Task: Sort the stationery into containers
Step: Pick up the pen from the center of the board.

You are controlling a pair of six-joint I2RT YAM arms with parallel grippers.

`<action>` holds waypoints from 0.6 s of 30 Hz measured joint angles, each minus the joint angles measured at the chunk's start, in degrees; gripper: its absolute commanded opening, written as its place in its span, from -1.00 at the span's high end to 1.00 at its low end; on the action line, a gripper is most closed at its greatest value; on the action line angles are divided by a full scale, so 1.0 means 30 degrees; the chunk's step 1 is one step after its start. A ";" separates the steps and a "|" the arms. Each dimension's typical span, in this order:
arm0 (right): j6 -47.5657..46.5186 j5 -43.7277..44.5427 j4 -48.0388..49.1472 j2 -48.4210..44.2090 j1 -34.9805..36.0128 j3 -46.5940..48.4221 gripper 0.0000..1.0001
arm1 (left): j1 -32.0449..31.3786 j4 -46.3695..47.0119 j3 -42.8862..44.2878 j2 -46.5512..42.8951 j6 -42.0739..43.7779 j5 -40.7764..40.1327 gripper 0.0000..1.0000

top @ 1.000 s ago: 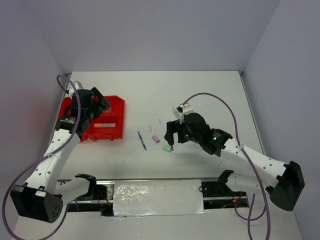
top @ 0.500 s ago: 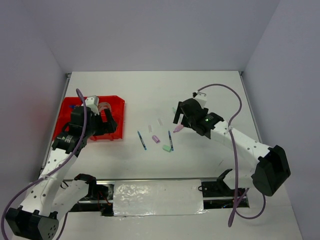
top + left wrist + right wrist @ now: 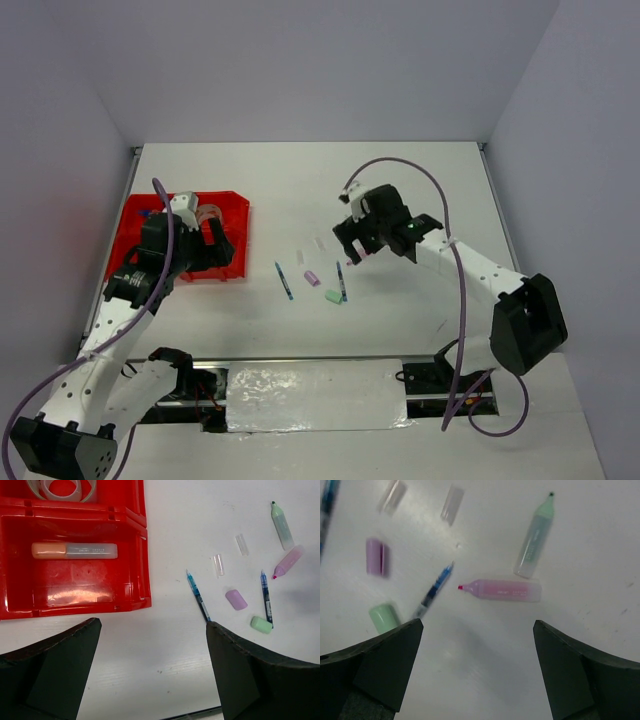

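Next, I need to close my right gripper on the rear half (image 3: 361, 252) (image 3: 515, 590) of the pink marker's body, behind its tip, beside the green marker.
The red tray (image 3: 232, 200) lies at the left. In the left wrist view (image 3: 140, 555) it holds an orange marker (image 3: 75, 550) and a tape roll (image 3: 62, 487). My left gripper (image 3: 220, 246) is open and empty above the table by the tray's near right corner (image 3: 155, 670). My right gripper (image 3: 348, 246) is open and empty (image 3: 477, 670), above a pink marker (image 3: 502, 590) and next to a green marker (image 3: 535, 537). Two blue pens (image 3: 198, 595) (image 3: 266, 596), a purple cap (image 3: 236, 599) and a green cap (image 3: 261, 624) lie mid-table.
Two small clear caps (image 3: 218, 564) (image 3: 242, 544) lie on the white table behind the pens. Grey walls close in the table at the left, back and right. The arm bases and a foil-covered rail (image 3: 315, 395) sit at the near edge.
My right gripper sank from beside the green cap and moved back, and a blue pen now lies there. My left gripper pulled from over the tray to its near right corner.
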 measured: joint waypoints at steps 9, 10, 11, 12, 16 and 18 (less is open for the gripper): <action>-0.9471 -0.5013 0.0233 0.0925 -0.1428 -0.1894 -0.99 | -0.0007 0.0007 0.0000 -0.0007 0.0415 0.0000 -0.99; -0.9989 -0.5195 0.0117 0.1246 -0.1603 -0.1537 -0.99 | -0.0007 0.0000 0.0000 -0.0007 0.0430 0.0007 -0.99; -1.0455 -0.5340 0.0095 0.1610 -0.1683 -0.1188 -0.99 | -0.0007 0.0000 0.0000 0.0000 0.0430 0.0007 -0.99; -1.0936 -0.5457 0.0102 0.2011 -0.1719 -0.0838 -0.99 | -0.0007 0.0000 0.0000 0.0000 0.0437 0.0007 -0.99; -1.2502 -0.5763 -0.0277 0.3228 -0.2120 0.0058 -0.99 | -0.0007 -0.0007 0.0000 -0.0007 0.0444 0.0007 -0.99; -1.3092 -0.5814 -0.0590 0.3555 -0.2645 0.0255 -1.00 | -0.0007 -0.0007 0.0000 -0.0087 0.0444 0.0007 -0.99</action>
